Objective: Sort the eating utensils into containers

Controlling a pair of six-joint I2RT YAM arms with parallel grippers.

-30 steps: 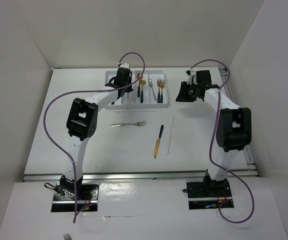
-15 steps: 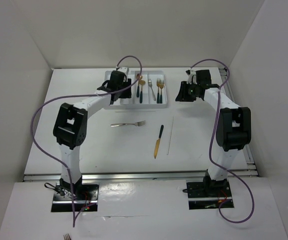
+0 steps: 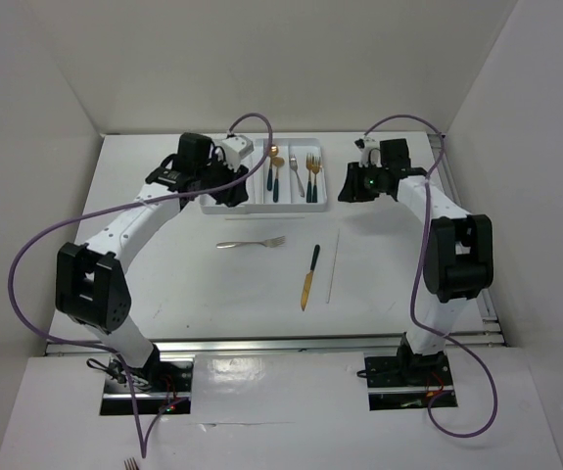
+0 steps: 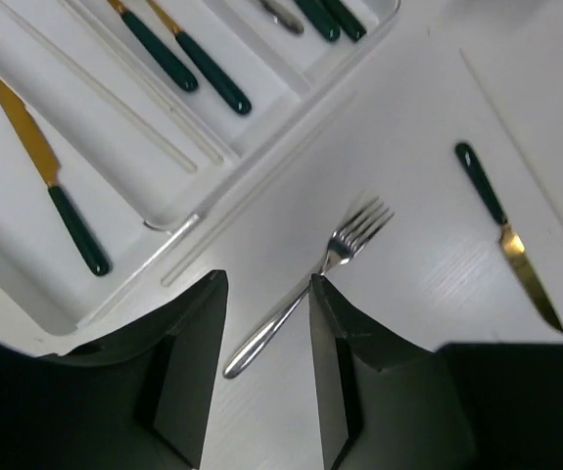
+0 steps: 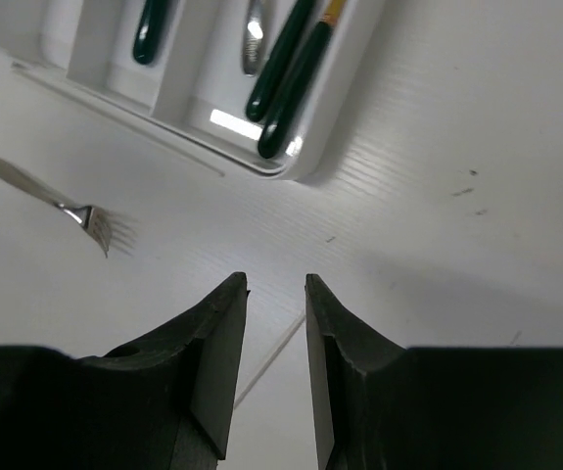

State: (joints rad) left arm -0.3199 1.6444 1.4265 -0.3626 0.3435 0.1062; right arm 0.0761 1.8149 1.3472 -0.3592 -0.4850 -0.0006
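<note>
The silver fork is next for my left gripper, which should move down to it and close on the thin part of its handle (image 3: 250, 243) (image 4: 302, 293), just behind the fork's head.
The white tray (image 3: 326, 201) with its containers lies at the back of the table. It holds gold utensils with teal handles (image 3: 275, 176), a silver one (image 3: 299, 174), a gold knife (image 4: 51, 176) and pale sticks (image 4: 115, 98). On the table lie a silver fork (image 3: 252, 242), a teal-handled knife (image 3: 309, 276) and a thin pale stick (image 3: 333, 264). My left gripper (image 3: 230, 191) hangs over the tray's front left part, open and empty (image 4: 267, 284), with the fork (image 4: 310, 284) on the table below it. Right of the tray, my right gripper (image 3: 350, 188) is open and empty (image 5: 274, 284).
Another thin pale stick (image 4: 261, 186) lies on the table along the tray's front edge. White walls close in the table on the left, back and right. Purple cables loop above both arms.
My left gripper has opened and drawn back from over the tray toward its front left, while the arm's elbow swung far out to the left. The right arm has barely moved.
</note>
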